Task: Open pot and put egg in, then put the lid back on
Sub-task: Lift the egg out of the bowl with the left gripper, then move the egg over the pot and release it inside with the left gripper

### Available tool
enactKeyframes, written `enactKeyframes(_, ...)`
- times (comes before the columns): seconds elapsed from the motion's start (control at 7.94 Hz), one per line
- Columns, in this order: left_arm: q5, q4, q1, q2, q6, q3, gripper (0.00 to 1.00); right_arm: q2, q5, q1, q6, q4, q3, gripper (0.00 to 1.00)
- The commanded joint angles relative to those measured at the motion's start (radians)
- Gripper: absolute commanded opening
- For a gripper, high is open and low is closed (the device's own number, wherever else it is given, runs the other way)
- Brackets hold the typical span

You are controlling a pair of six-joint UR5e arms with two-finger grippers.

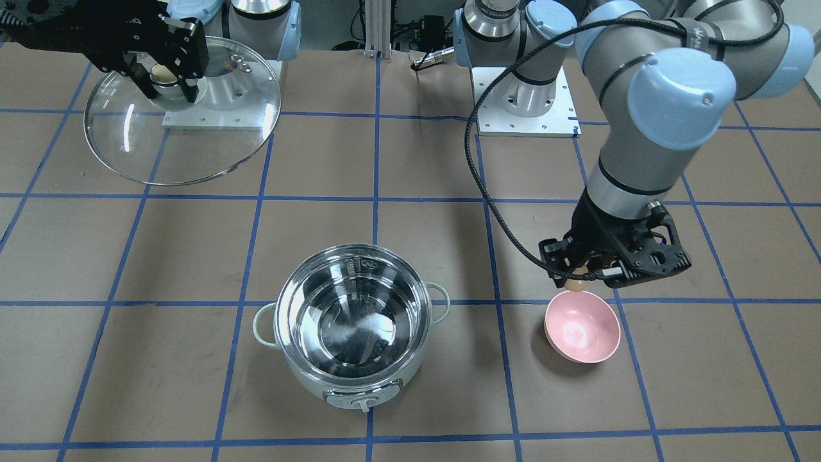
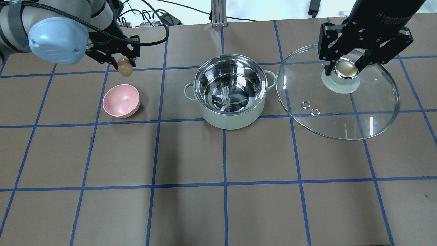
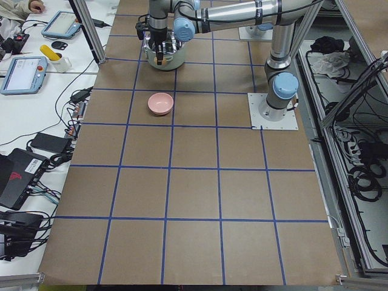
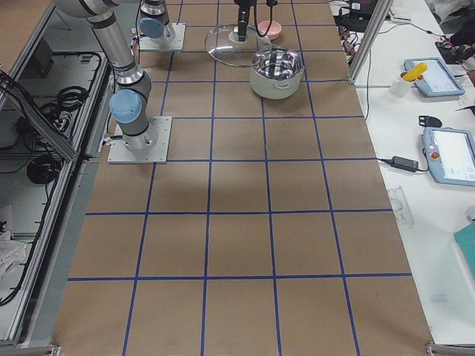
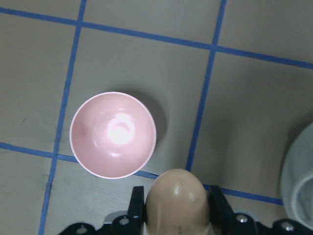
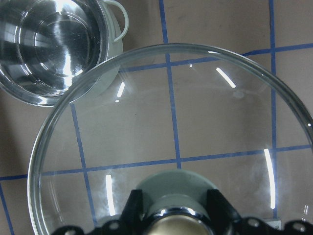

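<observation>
The brown egg will drop from my left gripper onto the open pot's shiny bottom, near its middle [image 1: 369, 315], toward the pink bowl.
The mint-green steel pot [image 2: 230, 93] stands open and empty at the table's middle; it also shows in the front view [image 1: 353, 327]. My left gripper [image 2: 125, 65] is shut on the brown egg [image 2: 125, 67] and holds it in the air just behind the pink bowl [image 2: 121, 100]; the egg fills the bottom of the left wrist view [image 5: 177, 200]. My right gripper [image 2: 345, 68] is shut on the knob of the glass lid [image 2: 341, 102] and holds the lid in the air to the right of the pot. The lid also shows in the front view [image 1: 186, 141].
The empty pink bowl [image 1: 582, 326] sits left of the pot on the brown, blue-taped table. The two arm bases [image 1: 524, 96] stand at the table's robot side. Tablets and cables lie on a side table [image 4: 445, 74] beyond the pot.
</observation>
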Motion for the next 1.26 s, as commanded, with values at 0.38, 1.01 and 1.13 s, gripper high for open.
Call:
enactKeyframes(0.38,-0.047,0.161,-0.268,-0.104,-0.186,0.109,0.0,-0.005,-0.001,0.001,0.0,0.003,0.002,0.24)
enactKeyframes(1.01,-0.187,0.171,-0.313,-0.236,-0.194,0.103,0.0,-0.005,-0.002,0.001,0.0,0.005,0.002,0.24)
enactKeyframes(1.13,-0.188,0.171,-0.321,-0.261,-0.192,0.089,0.01,-0.005,-0.002,0.001,-0.002,0.005,0.002,0.24)
